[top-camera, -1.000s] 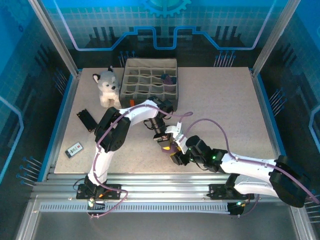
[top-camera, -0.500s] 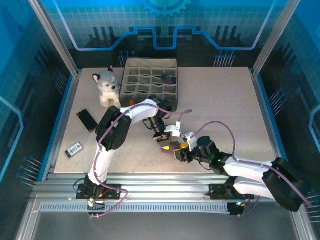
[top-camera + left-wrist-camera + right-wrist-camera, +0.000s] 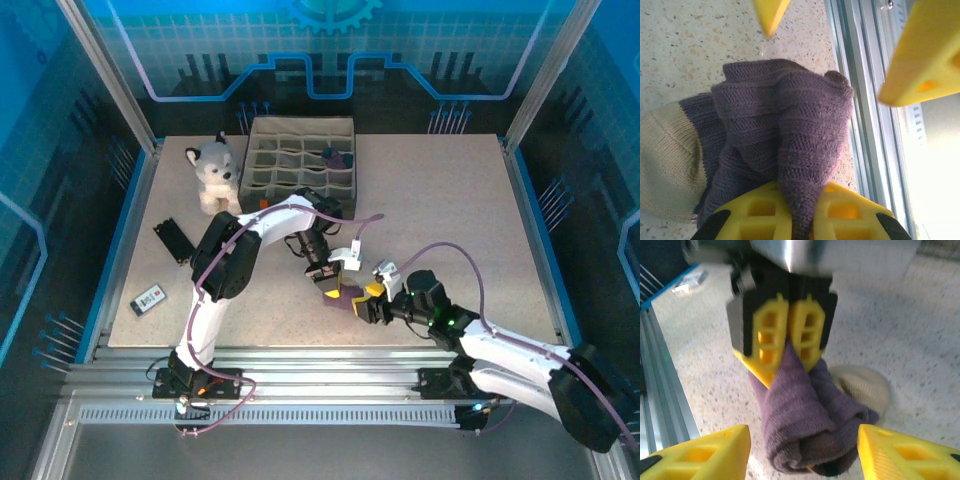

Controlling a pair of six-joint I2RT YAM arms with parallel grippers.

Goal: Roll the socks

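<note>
The tan toe is sticking out of the purple roll, so my right gripper will pinch and hold the socks' rolled end (image 3: 807, 454) while my left gripper pulls the fold.
The socks (image 3: 345, 293) are a bunched purple roll with a tan toe (image 3: 667, 160) sticking out, lying on the table near its front edge. My left gripper (image 3: 330, 278) comes down from above and is shut on a fold of the purple knit (image 3: 785, 115). In the left wrist view its yellow fingers (image 3: 760, 212) pinch the fold at the bottom. My right gripper (image 3: 372, 295) is open just to the right of the roll. In the right wrist view its fingertips (image 3: 715, 447) stand on either side of the rolled end (image 3: 800, 425), apart from it.
A grey-and-white plush husky (image 3: 215, 172) sits at the back left beside a grey divided box (image 3: 300, 160) with a dark roll in one cell (image 3: 338, 157). A black object (image 3: 174, 240) and a small remote (image 3: 149, 299) lie at the left. Metal rails (image 3: 300, 355) run along the front edge.
My right gripper has opened wider and its arm has swung back to the right, away from the roll. The left gripper still pinches the socks in the same place.
</note>
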